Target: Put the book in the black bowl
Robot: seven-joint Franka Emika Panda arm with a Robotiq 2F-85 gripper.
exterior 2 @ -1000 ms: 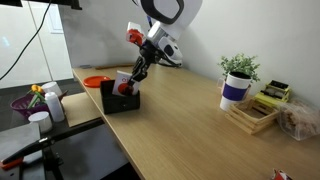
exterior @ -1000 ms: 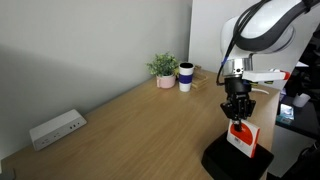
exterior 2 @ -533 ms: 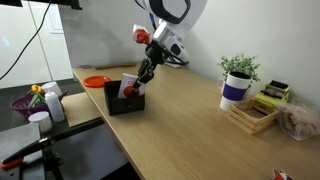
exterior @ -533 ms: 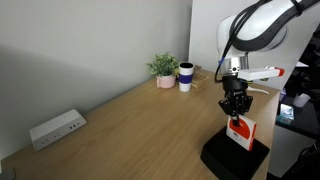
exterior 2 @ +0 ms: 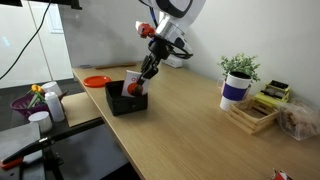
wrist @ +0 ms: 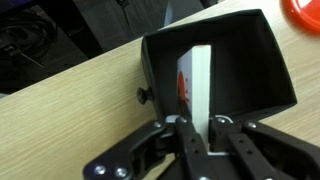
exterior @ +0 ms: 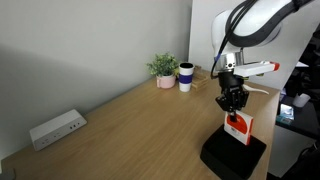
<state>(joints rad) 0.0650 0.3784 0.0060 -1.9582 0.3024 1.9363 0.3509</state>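
Next, my gripper lets go of the book inside the black box (exterior: 246, 134) (wrist: 173, 88), standing upright along the side of the box that has the small knob.
The book (wrist: 195, 85), white with a red circle on its cover, stands on edge over the black box (wrist: 250, 60). My gripper (wrist: 197, 125) is shut on its upper edge, one finger on each face. In both exterior views the book (exterior: 238, 127) (exterior 2: 132, 84) hangs upright from the gripper (exterior: 233, 108) (exterior 2: 143, 80), its lower part inside the square black box (exterior: 232, 158) (exterior 2: 125, 103) at the table's edge. Whether the book touches the box's floor I cannot tell.
A potted plant (exterior: 163, 68) and a white-and-blue cup (exterior: 186, 77) stand at the back by the wall. A white power strip (exterior: 56, 128) lies further along the wall. An orange disc (exterior 2: 96, 81) lies beside the box. A wooden rack (exterior 2: 255, 112) sits near the cup.
The gripper has risen a little and shifted sideways with the book still held; the book sits slightly higher in the box than a second ago.
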